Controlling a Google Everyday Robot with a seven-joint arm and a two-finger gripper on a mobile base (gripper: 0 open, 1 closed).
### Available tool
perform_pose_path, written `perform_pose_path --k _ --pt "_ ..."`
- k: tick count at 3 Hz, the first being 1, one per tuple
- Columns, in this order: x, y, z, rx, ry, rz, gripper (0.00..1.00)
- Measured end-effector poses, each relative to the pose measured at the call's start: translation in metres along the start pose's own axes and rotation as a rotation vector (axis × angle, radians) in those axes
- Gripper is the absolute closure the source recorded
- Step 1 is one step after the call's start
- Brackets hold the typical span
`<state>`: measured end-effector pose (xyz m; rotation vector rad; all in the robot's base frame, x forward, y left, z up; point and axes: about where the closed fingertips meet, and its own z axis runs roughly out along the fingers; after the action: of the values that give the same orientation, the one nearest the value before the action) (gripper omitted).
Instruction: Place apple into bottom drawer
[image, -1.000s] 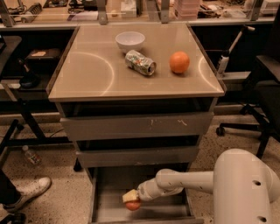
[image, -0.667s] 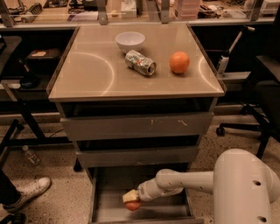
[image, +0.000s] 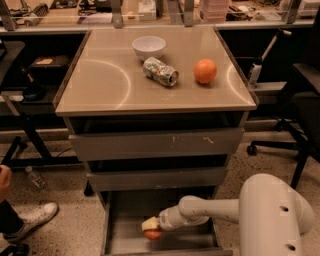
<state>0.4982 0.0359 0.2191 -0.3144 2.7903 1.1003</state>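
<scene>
The robot's gripper will release the red apple on the bottom drawer's grey bottom (image: 154, 241), close behind the middle of that drawer's front panel.
The bottom drawer (image: 125, 239) is pulled out at the foot of the grey cabinet, its plain grey floor showing. My white arm reaches in from the lower right. My gripper (image: 151, 227) is low over the drawer's middle. The red apple (image: 153, 234) sits right under the gripper tip, inside the drawer, close to or on its floor. Only the lower part of the apple shows; the rest is hidden by the gripper.
On the beige cabinet top stand a white bowl (image: 148, 47), a crushed can (image: 160, 71) lying on its side, and an orange (image: 205, 71). The two upper drawers (image: 155, 145) are shut. A person's shoe (image: 30, 219) is at the lower left. An office chair base (image: 280, 145) stands at the right.
</scene>
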Motion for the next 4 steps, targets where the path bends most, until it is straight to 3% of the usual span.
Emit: perform_pose_path --k 1,4 --pt "0.001 -0.015 0.011 0.018 -0.018 0.023 1.0" --pt "0.021 -0.059 0.044 0.134 -0.061 0.098 1.0"
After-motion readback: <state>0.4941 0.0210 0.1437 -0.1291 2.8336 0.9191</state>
